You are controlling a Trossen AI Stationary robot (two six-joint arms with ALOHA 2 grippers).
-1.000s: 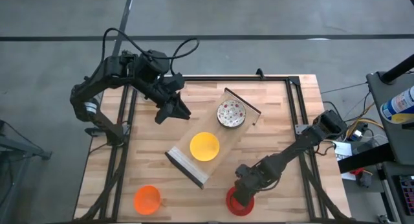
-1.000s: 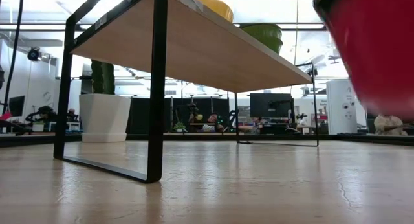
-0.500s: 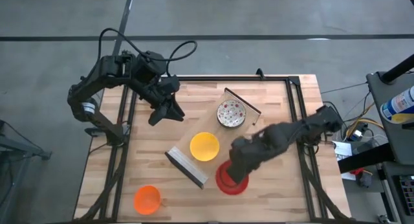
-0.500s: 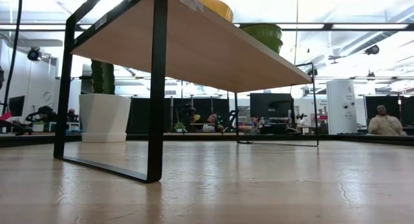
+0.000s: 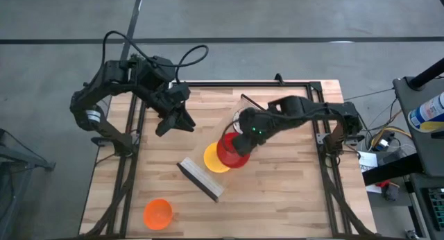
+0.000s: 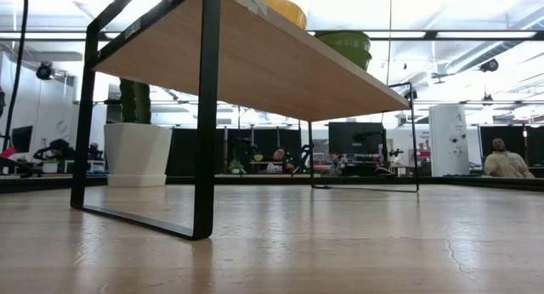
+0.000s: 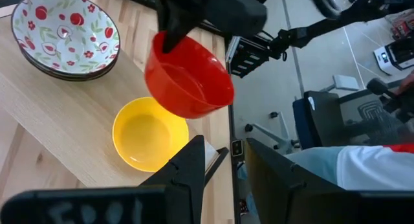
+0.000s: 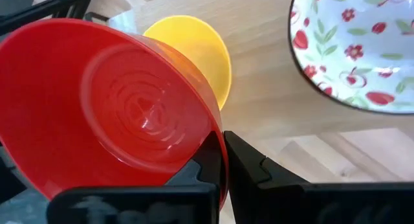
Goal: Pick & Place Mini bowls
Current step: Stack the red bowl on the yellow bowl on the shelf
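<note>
Next, my right gripper releases the red mini bowl inside the yellow bowl (image 5: 220, 158) (image 8: 184, 63) on the small wooden shelf.
My right gripper (image 5: 241, 138) is shut on the red mini bowl (image 5: 231, 152), which hangs above the small wooden shelf (image 5: 201, 176), right next to the yellow bowl (image 5: 215, 159) that rests on the shelf top. A stack of white red-patterned bowls (image 7: 65, 33) sits on the shelf's far end, partly under my right arm in the high view. The orange bowl (image 5: 157, 213) stands on the table near its front left corner. My left gripper (image 5: 173, 123) is open and empty, left of the shelf. My right gripper holds the red bowl by its rim (image 8: 218, 145), one finger (image 8: 208, 154) inside the bowl and the other (image 8: 249, 167) outside. The fingers come from above, from the table's far right. The bowl hangs tilted below them (image 7: 187, 75), clear of the shelf and the yellow bowl.
The shelf is a raised board on a black metal frame (image 6: 204, 115). In the low view a white square pot with a cactus (image 6: 136, 149) shows beyond it. Bare wooden table (image 5: 291, 191) lies right of and in front of the shelf. A person (image 6: 507, 162) sits in the room behind.
My right gripper has lifted the red bowl from the table's near edge and carried it toward the far edge and a little left, to above the shelf beside the yellow bowl; it stays shut on the bowl. My left gripper has drifted slightly toward the table's left edge.
</note>
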